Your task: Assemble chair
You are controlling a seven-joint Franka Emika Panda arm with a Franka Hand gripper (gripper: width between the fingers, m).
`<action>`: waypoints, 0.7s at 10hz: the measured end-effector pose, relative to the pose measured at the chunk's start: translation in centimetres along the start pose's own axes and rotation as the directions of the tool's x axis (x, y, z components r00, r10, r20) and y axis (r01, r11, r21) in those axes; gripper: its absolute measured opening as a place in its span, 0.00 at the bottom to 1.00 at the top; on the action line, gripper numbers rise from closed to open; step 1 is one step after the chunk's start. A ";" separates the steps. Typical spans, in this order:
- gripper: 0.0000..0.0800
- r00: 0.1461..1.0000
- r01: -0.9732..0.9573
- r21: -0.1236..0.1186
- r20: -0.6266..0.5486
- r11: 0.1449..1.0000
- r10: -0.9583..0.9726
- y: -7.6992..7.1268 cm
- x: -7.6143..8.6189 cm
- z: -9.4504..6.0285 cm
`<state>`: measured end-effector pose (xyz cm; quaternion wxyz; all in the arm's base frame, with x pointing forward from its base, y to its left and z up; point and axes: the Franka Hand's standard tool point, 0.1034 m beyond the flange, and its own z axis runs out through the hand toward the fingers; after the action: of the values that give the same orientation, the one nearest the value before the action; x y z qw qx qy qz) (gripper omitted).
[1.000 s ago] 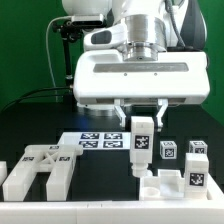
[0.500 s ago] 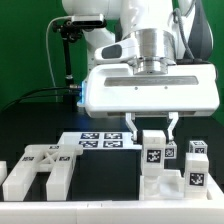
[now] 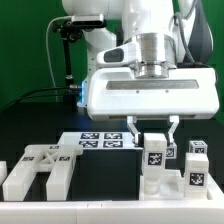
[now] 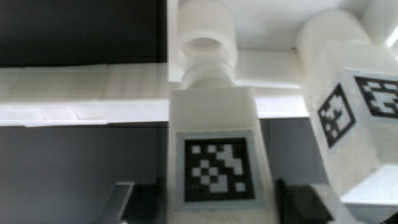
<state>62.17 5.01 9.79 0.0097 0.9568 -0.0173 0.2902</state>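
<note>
I need to release the white chair post upright in the front white chair block (image 3: 149, 192), beside the second tagged post.
My gripper (image 3: 152, 128) is shut on a white chair post (image 3: 154, 156) with a black-and-white tag. It holds the post upright, with the lower end on or in a white chair block (image 3: 150, 183) at the front right. In the wrist view the post (image 4: 214, 140) runs away from my gripper (image 4: 217, 205), with dark fingers (image 4: 128, 200) on either side. Beyond its far end is a round hole in the white block. A second tagged post (image 4: 356, 100) stands close beside it. Whether the held post is fully seated is hidden.
A large slotted white chair piece (image 3: 40, 168) lies at the front on the exterior view's left. The marker board (image 3: 98, 140) lies behind it. More tagged white pieces (image 3: 196, 166) stand at the exterior view's right, close to the held post.
My gripper carried the post toward the exterior view's right, onto the white block. It has barely moved over the last half second.
</note>
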 end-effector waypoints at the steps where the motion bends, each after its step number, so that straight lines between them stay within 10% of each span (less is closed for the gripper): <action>1: 0.36 1.000 0.002 -0.002 0.002 1.000 -0.002 0.2 0.0 0.0; 7: 0.36 1.000 0.012 -0.008 0.004 1.000 -0.012 0.1 -0.9 1.3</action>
<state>62.14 4.88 8.16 0.0153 0.9574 -0.0130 0.2882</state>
